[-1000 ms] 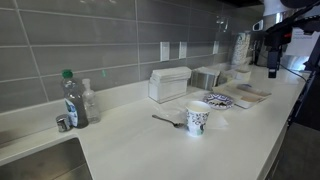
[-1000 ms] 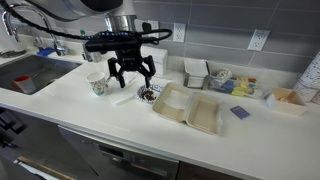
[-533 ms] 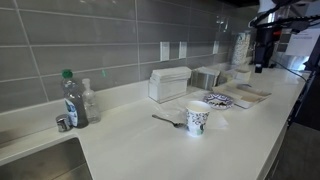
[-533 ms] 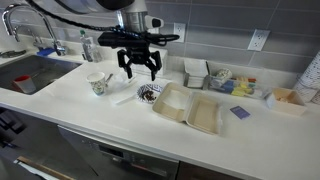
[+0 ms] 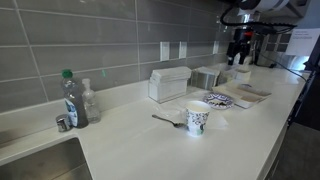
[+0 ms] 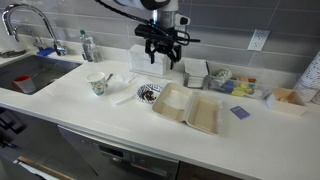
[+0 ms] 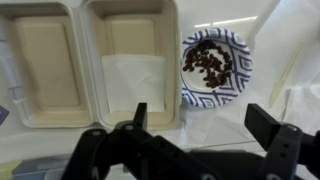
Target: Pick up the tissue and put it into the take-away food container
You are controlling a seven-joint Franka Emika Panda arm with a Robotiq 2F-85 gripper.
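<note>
The robot's gripper needs to next close on the middle of the top tissue in the small bin (image 5: pixel 207 73) beside the napkin holder.
The take-away food container (image 7: pixel 45 100) lies open on the white counter, both beige halves facing up. A white tissue (image 7: pixel 135 82) lies flat in the half beside the patterned plate. My gripper (image 7: pixel 203 122) is open and empty, with its black fingers (image 7: pixel 265 128) spread wide above the counter next to the plate. In both exterior views the gripper (image 6: pixel 160 60) (image 5: pixel 238 50) hangs high above the counter near the wall, behind the container (image 6: pixel 190 108).
A blue-patterned plate (image 7: pixel 215 65) with dark bits sits beside the container. A paper cup (image 6: pixel 97 83), a spoon (image 5: pixel 168 121), a napkin holder (image 5: pixel 168 85), a bottle (image 5: pixel 72 98), small bins (image 6: pixel 215 75) and a sink (image 6: pixel 25 75) are along the counter.
The open gripper has moved toward the back wall. The tissue stays in the container.
</note>
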